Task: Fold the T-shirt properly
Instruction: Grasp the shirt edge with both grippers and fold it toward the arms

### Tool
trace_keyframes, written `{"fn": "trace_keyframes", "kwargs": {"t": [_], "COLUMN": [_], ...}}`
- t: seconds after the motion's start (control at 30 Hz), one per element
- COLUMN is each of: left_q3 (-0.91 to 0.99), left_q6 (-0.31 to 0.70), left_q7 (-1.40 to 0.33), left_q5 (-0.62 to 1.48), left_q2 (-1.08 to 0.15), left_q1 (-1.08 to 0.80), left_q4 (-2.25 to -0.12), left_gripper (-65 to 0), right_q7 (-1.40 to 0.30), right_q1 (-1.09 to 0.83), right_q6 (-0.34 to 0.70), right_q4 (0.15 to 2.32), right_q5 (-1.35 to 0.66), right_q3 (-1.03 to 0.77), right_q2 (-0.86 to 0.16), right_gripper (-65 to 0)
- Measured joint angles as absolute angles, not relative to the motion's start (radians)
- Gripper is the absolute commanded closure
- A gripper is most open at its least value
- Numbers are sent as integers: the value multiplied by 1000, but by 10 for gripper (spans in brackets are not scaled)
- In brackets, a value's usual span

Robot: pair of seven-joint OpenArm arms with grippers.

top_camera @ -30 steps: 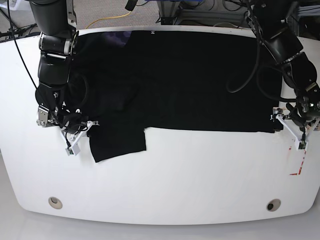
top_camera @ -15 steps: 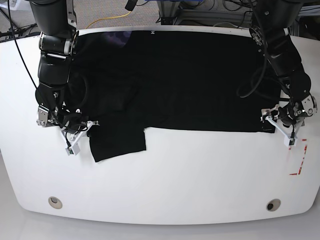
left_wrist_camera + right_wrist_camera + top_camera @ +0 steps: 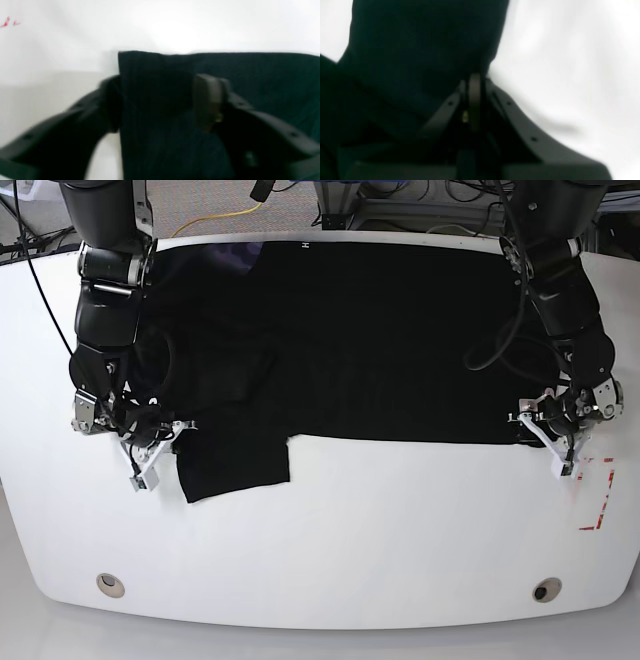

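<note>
With my right gripper, I next carry the edge of the black T-shirt back toward my base and let it drop on the shirt's near part (image 3: pixel 158 302).
The black T-shirt (image 3: pixel 380 340) lies spread flat over the white table (image 3: pixel 380 530), a purple patch showing near its far edge, with one sleeve (image 3: pixel 235 465) sticking out toward the front at the left. My left gripper (image 3: pixel 535 438) is at the shirt's front right corner. In the left wrist view the gripper (image 3: pixel 160 92) is open, its jaws apart on either side of that corner of the shirt (image 3: pixel 225 70). My right gripper (image 3: pixel 165 448) sits at the sleeve's left edge. The right wrist view shows this gripper (image 3: pixel 473 77) with fingers pressed together on the edge of the cloth (image 3: pixel 425 37).
Red tape marks (image 3: pixel 600 500) lie on the table just right of the left gripper. Two round holes (image 3: pixel 111 584) (image 3: pixel 546 590) sit near the front edge. Cables and equipment stand behind the table's far edge.
My left gripper has moved left onto the shirt's front right corner and its jaws have narrowed. The right arm and the shirt have not moved.
</note>
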State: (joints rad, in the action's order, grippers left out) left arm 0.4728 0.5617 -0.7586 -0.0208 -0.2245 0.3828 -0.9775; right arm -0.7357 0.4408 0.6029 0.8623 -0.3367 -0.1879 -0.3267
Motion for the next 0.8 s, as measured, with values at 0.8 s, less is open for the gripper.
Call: {"fn": "trace_keyframes", "kwargs": {"t": [0.8], "left_q3": [471], "left_q6": [579], "left_q7": [-771], "left_q5": [-15], "left_q2": [-220], "left_q1": [318], "left_q4": [-1274], "left_gripper": [0], "right_q7": [-984], "right_q1": [327], "right_q6": [604], "right_q4": [1413], "right_q5": [-344], "right_q3": [-219], "right_q2": [-328], "right_gripper": [0]}}
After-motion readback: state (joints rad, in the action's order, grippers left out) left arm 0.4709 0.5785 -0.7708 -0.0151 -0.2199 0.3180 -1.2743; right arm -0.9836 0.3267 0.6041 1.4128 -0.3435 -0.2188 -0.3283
